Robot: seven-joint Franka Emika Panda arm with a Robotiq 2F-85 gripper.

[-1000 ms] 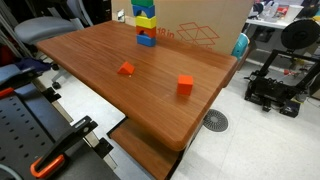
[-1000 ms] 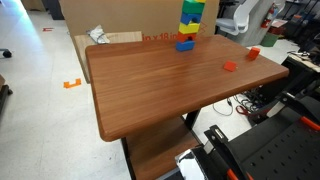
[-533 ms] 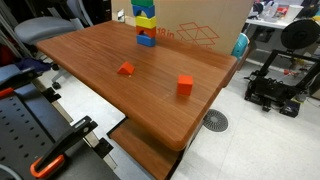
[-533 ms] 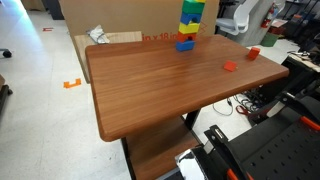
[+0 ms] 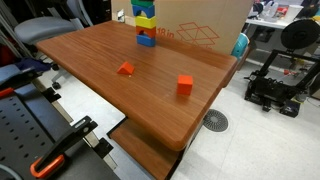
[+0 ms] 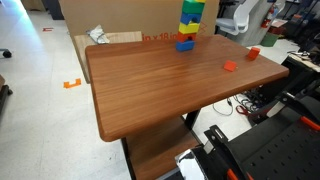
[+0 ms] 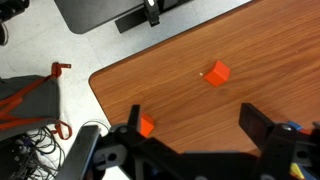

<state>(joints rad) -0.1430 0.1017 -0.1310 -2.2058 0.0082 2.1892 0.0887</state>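
Note:
Next, my gripper needs to go to the taller orange block, nearer the floor drain, and close on the taller orange block's sides (image 5: 185, 87) (image 7: 147, 125).
A brown wooden table (image 5: 150, 75) (image 6: 160, 80) (image 7: 180, 60) holds two small orange blocks. The orange cube (image 5: 185, 85) (image 6: 254, 53) (image 7: 218, 73) lies near the table's edge; the flatter block (image 5: 125, 69) (image 6: 230, 67) (image 7: 147, 126) lies apart from it. A stack of coloured blocks, blue, red, yellow and green, stands at the far side. My gripper (image 7: 195, 125) is open and empty, high above the table, with the orange cube beside its left finger (image 7: 133, 118) in the wrist view. The gripper does not show in the exterior views.
A large cardboard box (image 5: 200, 25) (image 6: 120, 20) stands behind the table. A 3D printer (image 5: 285, 70) sits on the floor beside it. Black equipment with orange handles (image 5: 50, 150) (image 7: 30, 100) stands next to the table. A floor drain (image 5: 216, 121) lies nearby.

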